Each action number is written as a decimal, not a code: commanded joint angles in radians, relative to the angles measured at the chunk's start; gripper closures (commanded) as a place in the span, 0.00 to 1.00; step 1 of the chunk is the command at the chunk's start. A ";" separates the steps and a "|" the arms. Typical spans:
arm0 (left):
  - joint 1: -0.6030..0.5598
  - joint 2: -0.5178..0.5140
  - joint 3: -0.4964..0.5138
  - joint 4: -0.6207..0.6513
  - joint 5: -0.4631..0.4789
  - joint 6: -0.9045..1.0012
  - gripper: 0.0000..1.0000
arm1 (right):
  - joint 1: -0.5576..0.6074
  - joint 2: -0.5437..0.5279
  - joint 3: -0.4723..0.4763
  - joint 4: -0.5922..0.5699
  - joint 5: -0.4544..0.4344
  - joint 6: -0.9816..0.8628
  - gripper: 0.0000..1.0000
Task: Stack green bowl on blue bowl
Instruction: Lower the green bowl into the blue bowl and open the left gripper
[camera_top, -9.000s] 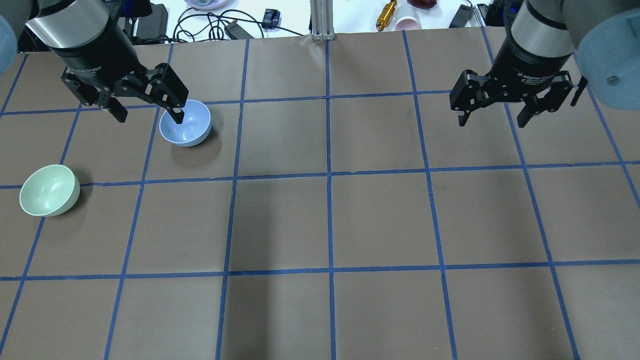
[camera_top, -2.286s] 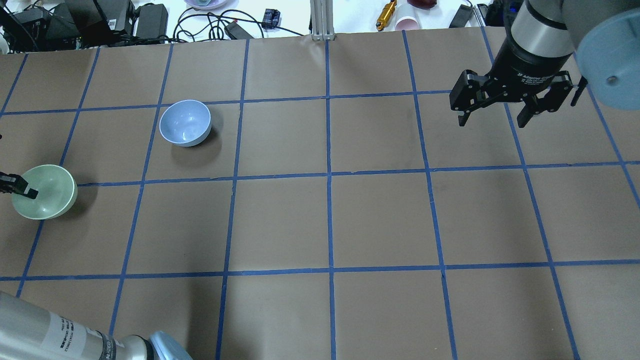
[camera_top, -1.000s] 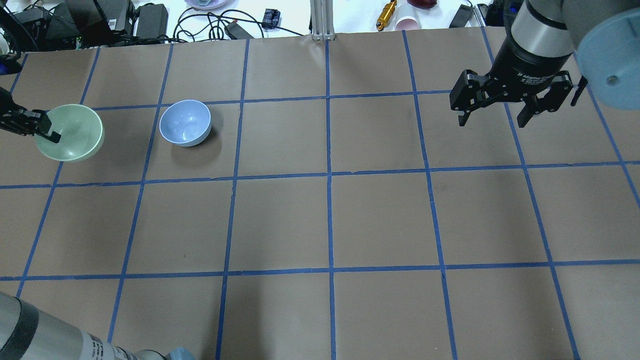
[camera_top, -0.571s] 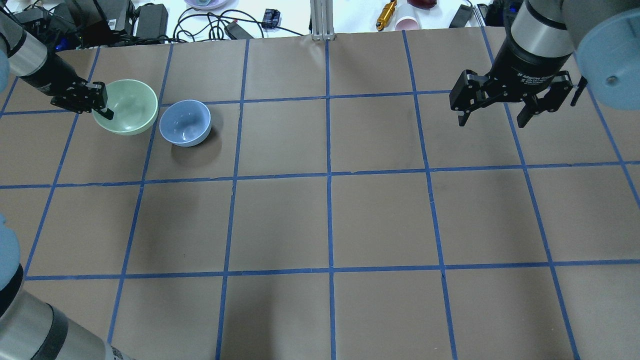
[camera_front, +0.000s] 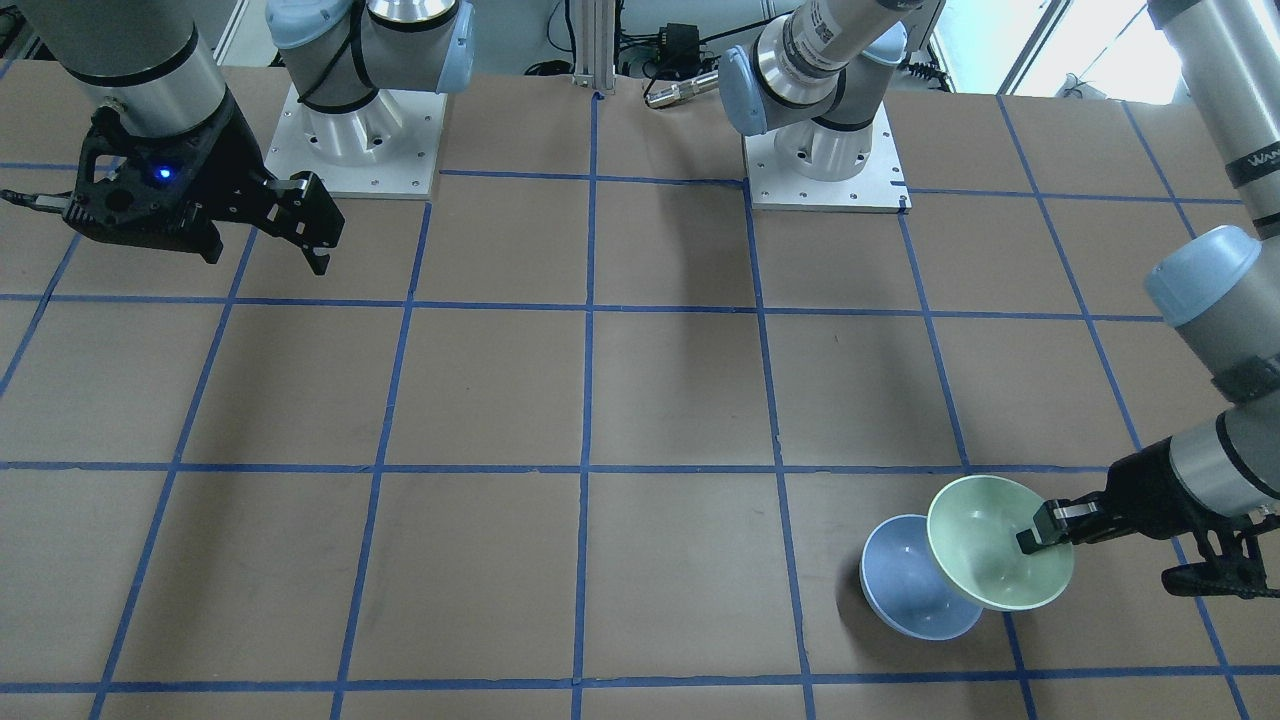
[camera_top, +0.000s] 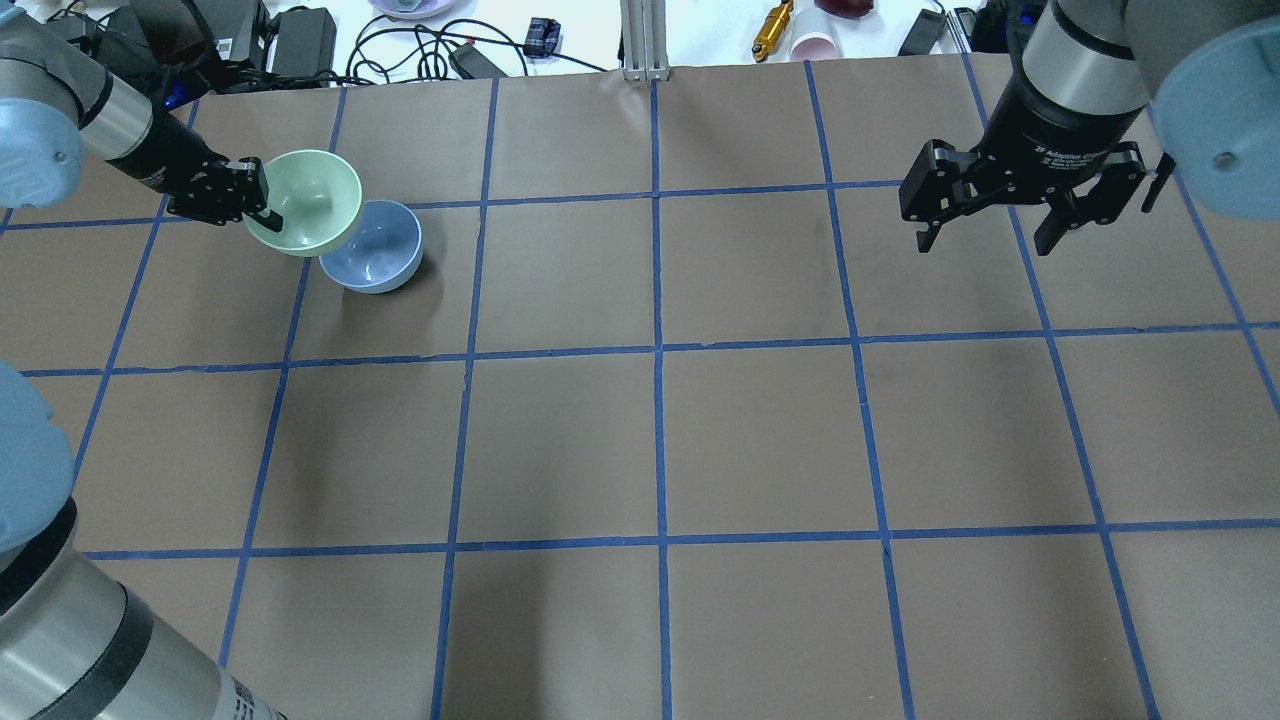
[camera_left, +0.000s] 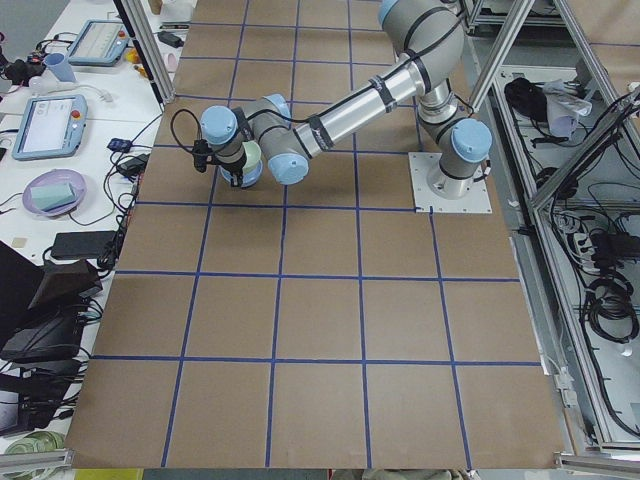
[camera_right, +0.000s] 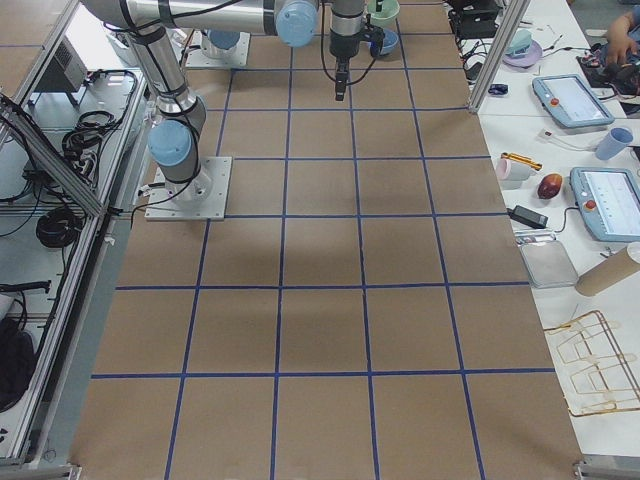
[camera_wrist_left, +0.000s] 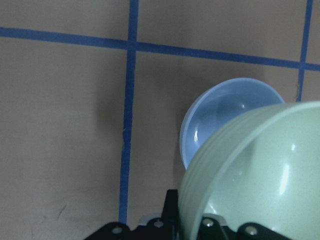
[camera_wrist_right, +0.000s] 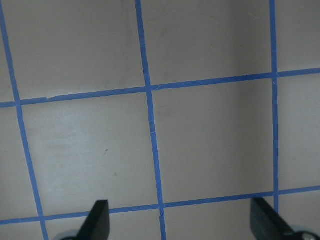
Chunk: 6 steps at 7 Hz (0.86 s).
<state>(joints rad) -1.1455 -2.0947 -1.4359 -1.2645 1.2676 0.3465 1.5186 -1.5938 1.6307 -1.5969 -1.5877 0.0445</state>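
My left gripper will release the green bowl inside the hollow of the blue bowl (camera_front: 926, 577) (camera_wrist_left: 232, 134), so that it nests there.
My left gripper (camera_top: 262, 207) is shut on the rim of the pale mint-green bowl (camera_top: 310, 203) and holds it in the air, its edge overlapping the pale blue bowl (camera_top: 378, 262), which sits on the table. In the front-facing view the green bowl (camera_front: 985, 545) hangs beside and partly over the blue bowl (camera_front: 905, 593), with the left gripper (camera_front: 1038, 536) on its rim. The left wrist view shows the green bowl (camera_wrist_left: 265, 175) close up and the blue bowl (camera_wrist_left: 220, 117) under it. My right gripper (camera_top: 988, 235) is open and empty, high over the far right of the table.
The table (camera_top: 640, 440) is brown with a blue tape grid. Cables, a yellow tool (camera_top: 772, 28) and a cup (camera_top: 812, 46) lie beyond its far edge. The arm bases (camera_front: 820, 160) stand at the robot's side.
My left gripper has carried the green bowl from the table's near left, up and rightward, until it overlaps the blue bowl. The right arm has not moved.
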 joint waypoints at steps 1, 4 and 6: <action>-0.025 -0.031 0.000 0.049 -0.030 -0.041 1.00 | 0.000 0.000 0.000 0.000 0.000 0.000 0.00; -0.031 -0.059 -0.006 0.060 -0.079 -0.044 1.00 | 0.000 0.000 0.000 0.000 0.000 0.000 0.00; -0.031 -0.059 -0.011 0.060 -0.079 -0.037 0.97 | 0.000 0.000 0.000 0.000 0.000 0.000 0.00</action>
<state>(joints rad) -1.1763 -2.1530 -1.4442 -1.2044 1.1903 0.3045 1.5187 -1.5938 1.6306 -1.5969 -1.5876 0.0445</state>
